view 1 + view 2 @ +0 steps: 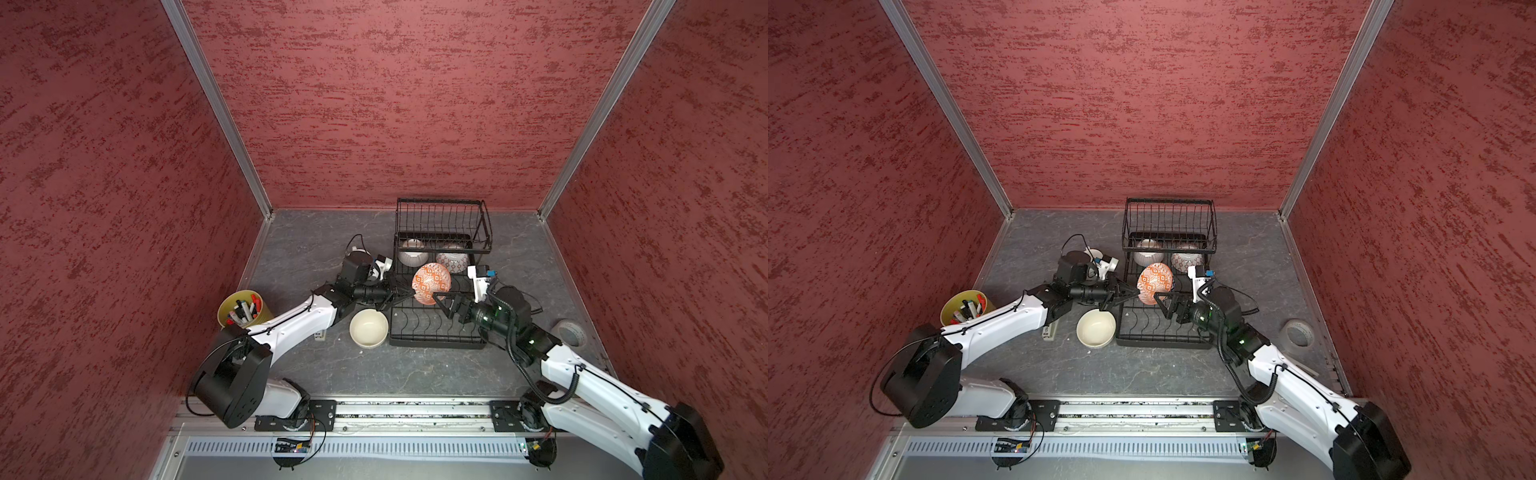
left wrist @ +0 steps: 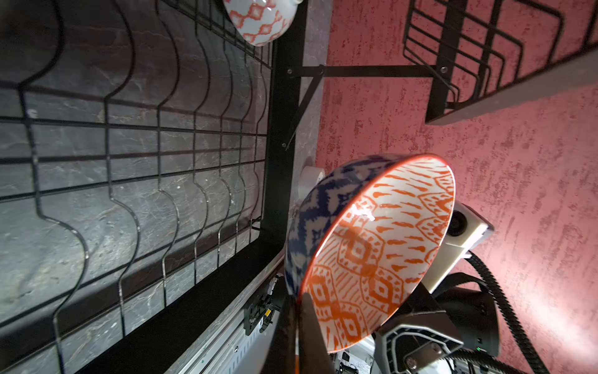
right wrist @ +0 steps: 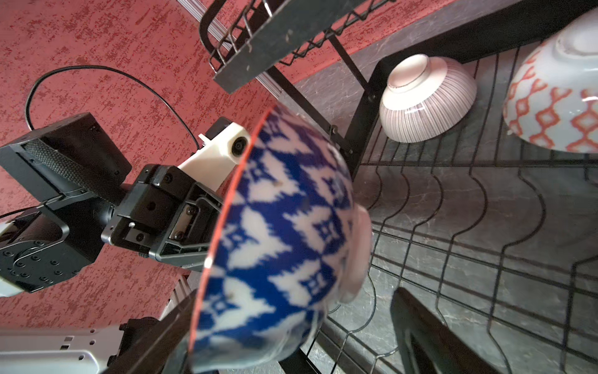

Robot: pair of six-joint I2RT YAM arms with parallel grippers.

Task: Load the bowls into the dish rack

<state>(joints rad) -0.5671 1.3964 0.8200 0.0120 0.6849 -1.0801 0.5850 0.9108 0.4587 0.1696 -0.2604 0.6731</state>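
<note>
The robot's right gripper needs to close on the bowl's rim (image 1: 449,287) (image 3: 200,299) across from the left gripper, taking over the orange-and-blue bowl from it.
My left gripper (image 1: 409,293) (image 1: 1133,293) (image 2: 299,298) is shut on the rim of a bowl (image 1: 431,282) (image 1: 1154,282) (image 2: 372,259) (image 3: 284,233), orange-patterned inside and blue-patterned outside. The bowl hangs on edge above the lower tier of the black wire dish rack (image 1: 436,344) (image 1: 1163,343) (image 2: 129,129) (image 3: 485,226). My right gripper (image 1: 442,305) (image 1: 1165,306) (image 3: 296,291) is open, one finger on each side of this bowl. At the rack's back lie a pink-striped bowl (image 1: 411,255) (image 3: 427,103) and an orange-diamond bowl (image 1: 452,259) (image 2: 259,19) (image 3: 556,103). A cream bowl (image 1: 368,328) (image 1: 1096,328) stands upright on the table left of the rack.
The rack's upper basket (image 1: 442,224) overhangs the two back bowls. A yellow-green pot of markers (image 1: 244,309) stands at the left, and a tape roll (image 1: 571,332) lies at the right. A white cup (image 1: 1094,253) is partly hidden behind my left wrist. Red walls enclose the table.
</note>
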